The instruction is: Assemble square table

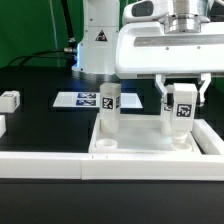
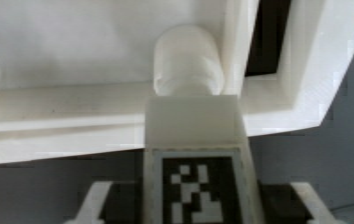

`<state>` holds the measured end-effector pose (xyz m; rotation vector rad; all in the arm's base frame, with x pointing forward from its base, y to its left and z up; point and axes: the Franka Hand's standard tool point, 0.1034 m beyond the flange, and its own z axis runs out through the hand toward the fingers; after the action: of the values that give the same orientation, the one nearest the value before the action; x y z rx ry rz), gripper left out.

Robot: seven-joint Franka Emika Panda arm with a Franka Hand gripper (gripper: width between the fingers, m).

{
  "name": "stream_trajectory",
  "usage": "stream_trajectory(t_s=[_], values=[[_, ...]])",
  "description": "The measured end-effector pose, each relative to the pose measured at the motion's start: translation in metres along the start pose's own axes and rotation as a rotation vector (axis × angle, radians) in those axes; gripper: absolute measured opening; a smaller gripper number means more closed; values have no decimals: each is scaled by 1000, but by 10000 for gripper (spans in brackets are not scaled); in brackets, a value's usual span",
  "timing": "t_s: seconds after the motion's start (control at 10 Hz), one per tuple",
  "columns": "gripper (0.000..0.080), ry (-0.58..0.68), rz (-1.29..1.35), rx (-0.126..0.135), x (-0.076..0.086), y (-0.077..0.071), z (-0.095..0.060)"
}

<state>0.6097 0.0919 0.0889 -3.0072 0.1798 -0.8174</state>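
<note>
Next, my gripper lets go of the tagged leg, standing upright in the slab's front corner (image 1: 186, 148) (image 2: 186, 32) next to the low white barrier.
The square table's slab (image 1: 150, 148) lies flat, with one white tagged leg (image 1: 109, 108) standing upright on its corner at the exterior view's left. My gripper (image 1: 181, 100) hangs over the slab's right side, shut on a second tagged leg (image 1: 181, 108) that it holds upright with its foot still just above the slab. In the wrist view this leg (image 2: 199, 150) fills the space between my fingertips (image 2: 106, 200), with the slab's raised rim (image 2: 284, 95) beyond it. The other leg (image 2: 188, 58) shows further off. A loose leg (image 1: 8, 100) lies on the table at the left.
The low white barrier wall (image 1: 40, 166) runs along the front, right against the slab. The marker board (image 1: 84, 100) lies behind the slab by the robot base (image 1: 100, 45). Another white piece (image 1: 2, 126) shows at the left edge.
</note>
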Motion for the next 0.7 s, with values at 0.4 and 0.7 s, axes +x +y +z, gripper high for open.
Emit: stream_trajectory(t_s=[0.4, 0.7], values=[[290, 11, -7, -1, 4, -4, 9], [290, 9, -19, -4, -4, -7, 17]])
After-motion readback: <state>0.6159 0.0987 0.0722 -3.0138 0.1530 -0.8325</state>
